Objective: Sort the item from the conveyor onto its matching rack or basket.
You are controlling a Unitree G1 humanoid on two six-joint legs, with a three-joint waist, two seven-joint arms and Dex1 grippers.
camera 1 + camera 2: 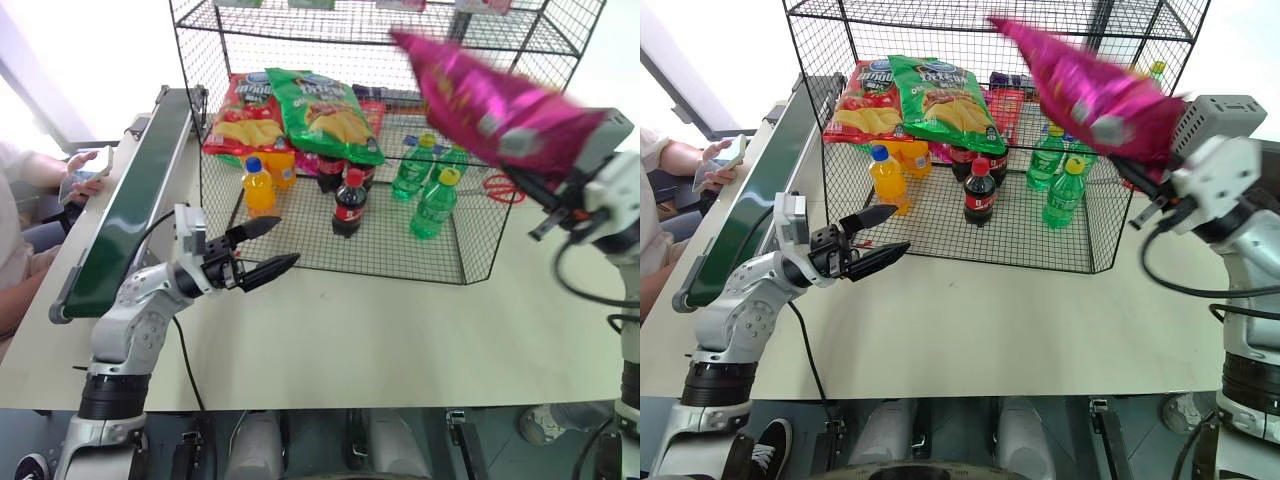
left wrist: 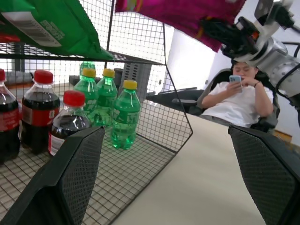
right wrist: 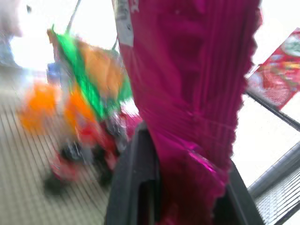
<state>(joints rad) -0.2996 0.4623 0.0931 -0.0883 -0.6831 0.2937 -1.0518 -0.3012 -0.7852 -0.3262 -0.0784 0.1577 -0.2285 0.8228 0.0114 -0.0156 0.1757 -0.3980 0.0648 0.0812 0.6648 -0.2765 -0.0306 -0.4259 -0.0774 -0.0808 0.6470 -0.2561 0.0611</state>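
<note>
Next, my right gripper releases the magenta-pink chip bag over the green bottles (image 1: 439, 101), next to the green chip bag in the rack.
The item, a magenta-pink chip bag (image 1: 480, 95), hangs in the air in front of the right side of the rack (image 1: 250, 30), at the height of its middle tier. My right gripper (image 1: 528, 180) is shut on the bag's lower end, and the bag runs up and to the left from it. The wrist view shows the bag (image 3: 187, 84) pinched between the fingers (image 3: 133, 187). My left gripper (image 1: 287, 240) stands open and empty over the table, in front of the rack's left part. The conveyor (image 1: 130, 210) runs along the table's left side.
A red chip bag (image 1: 245, 110) and a green chip bag (image 1: 325, 115) lie on the rack's middle tier. Orange (image 1: 258, 185), cola (image 1: 348, 205) and green bottles (image 1: 435, 200) stand on the bottom tier. A seated person with a phone (image 1: 85, 165) is left of the conveyor.
</note>
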